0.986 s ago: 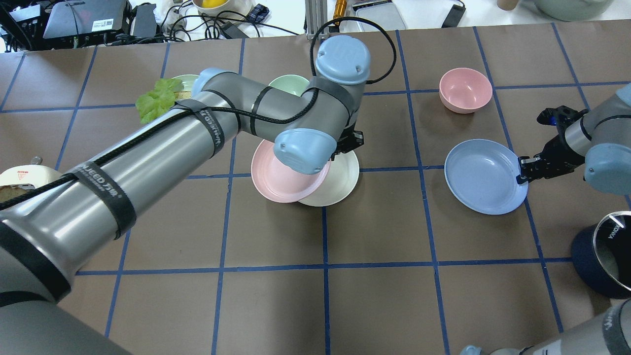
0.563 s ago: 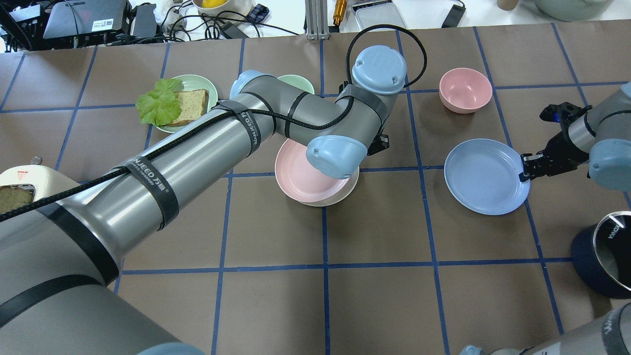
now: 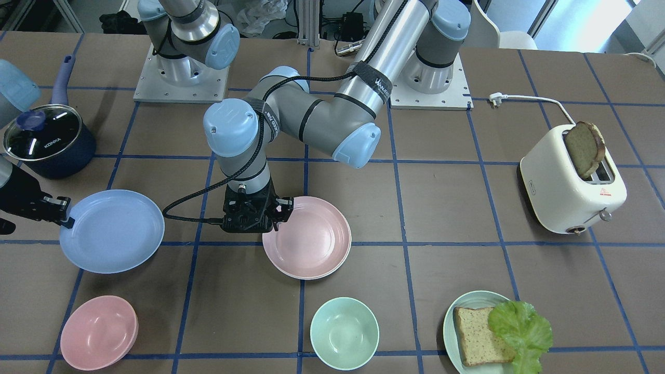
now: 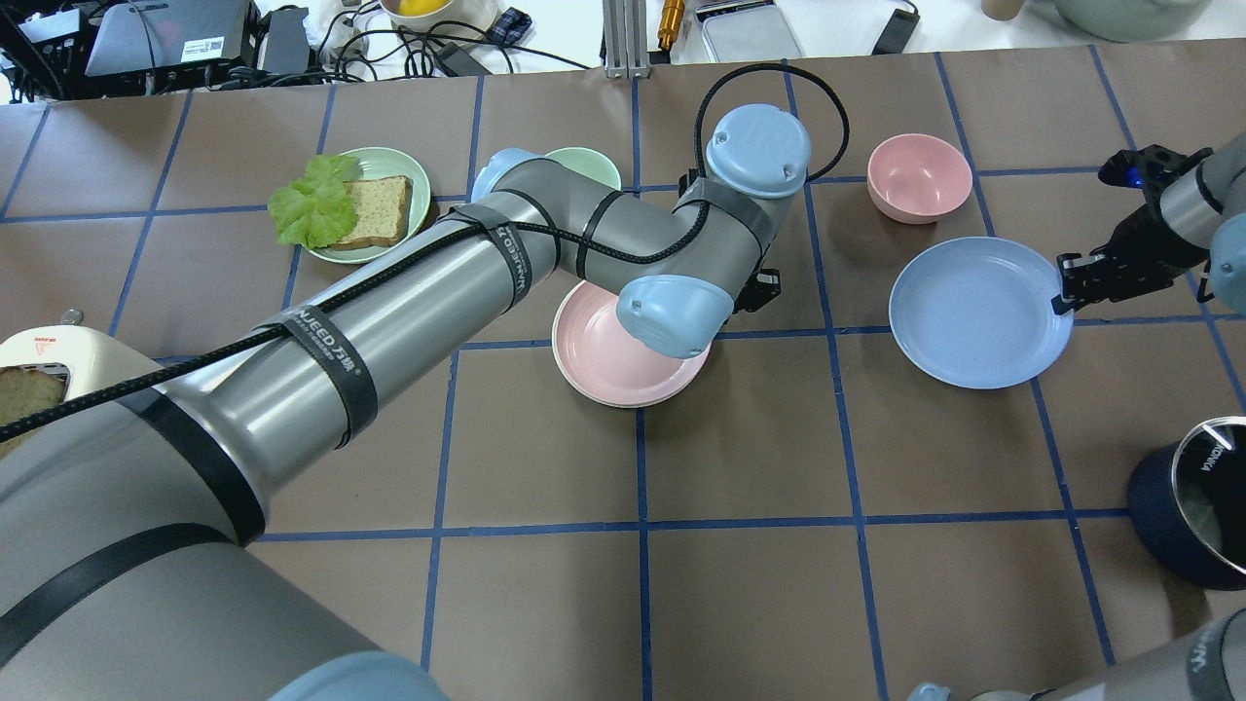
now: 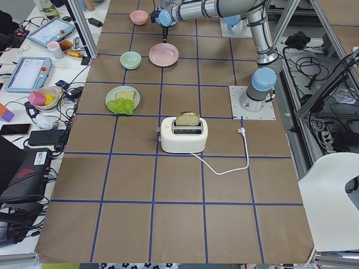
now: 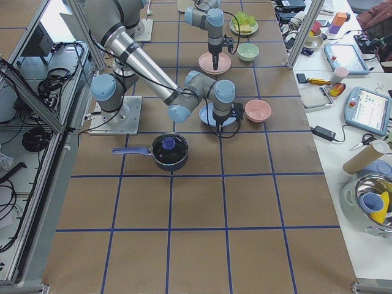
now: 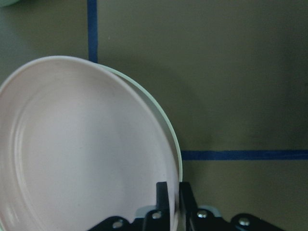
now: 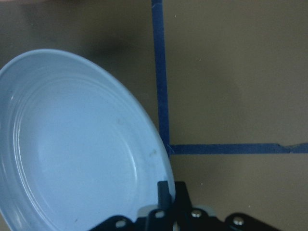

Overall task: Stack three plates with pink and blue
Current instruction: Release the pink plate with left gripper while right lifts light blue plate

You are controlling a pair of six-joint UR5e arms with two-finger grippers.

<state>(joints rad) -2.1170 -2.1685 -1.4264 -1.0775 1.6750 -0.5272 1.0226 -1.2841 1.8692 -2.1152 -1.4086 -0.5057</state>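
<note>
The robot's right gripper should release the blue plate, now held apart from the stack, on top of the pink plate (image 3: 303,239) at the middle of the table.
The pink plate (image 4: 608,365) lies on the cream-white plate (image 7: 169,129) at the table's middle, so only a thin cream rim shows. It also shows in the front view (image 3: 306,236). My left gripper (image 7: 172,187) is opening at the pink plate's rim (image 3: 283,208). The blue plate (image 4: 978,312) is to the right, apart from the stack, and shows in the front view (image 3: 111,236). My right gripper (image 4: 1061,287) is shut on the blue plate's rim (image 8: 169,187). I cannot tell if the blue plate touches the table.
A pink bowl (image 4: 919,177) stands beyond the blue plate. A mint-green bowl (image 3: 344,332) and a green plate with bread and lettuce (image 4: 350,209) are at the far side. A toaster (image 3: 571,182) is on my left and a dark pot (image 4: 1202,497) on my right.
My left gripper has slid the pink plate to the right until it covers the cream-white plate. My right gripper has moved the blue plate away from me and slightly right.
</note>
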